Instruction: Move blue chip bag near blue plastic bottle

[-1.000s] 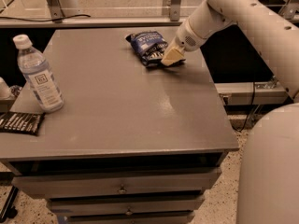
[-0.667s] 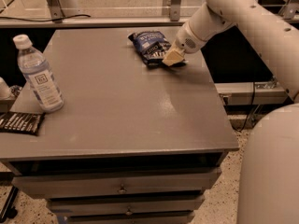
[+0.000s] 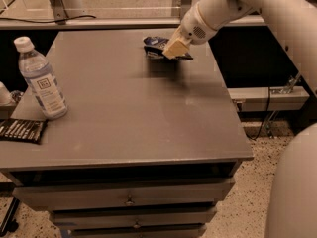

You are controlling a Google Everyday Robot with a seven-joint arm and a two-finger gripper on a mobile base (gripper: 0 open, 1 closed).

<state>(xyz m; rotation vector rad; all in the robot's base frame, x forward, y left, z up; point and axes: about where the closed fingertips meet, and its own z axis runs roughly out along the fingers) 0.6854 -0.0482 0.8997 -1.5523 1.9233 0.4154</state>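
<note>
The robot's gripper will release the blue chip bag close against the clear plastic bottle's side [image 3: 82,97] that faces the middle of the table.
The blue chip bag [image 3: 154,45] is at the far middle of the grey table [image 3: 148,128], under my gripper. My gripper [image 3: 173,48] comes in from the upper right, and its pale fingers are closed on the bag's right part. The bag is lifted slightly, with a soft shadow on the table below it. Part of the bag is hidden behind the fingers. The clear plastic bottle [image 3: 42,81] stands upright near the table's left edge, well away from the bag, with its white cap on top and white label facing me.
A flat dark wrapper with white lettering [image 3: 22,130] lies at the table's front left edge. A white object [image 3: 4,94] sits just off the left side. Drawers [image 3: 129,200] are below the tabletop. My white arm fills the upper right, and my base the lower right.
My gripper has moved up and left with the bag in its fingers. The bag is now raised off the table. The bottle and wrapper have not moved.
</note>
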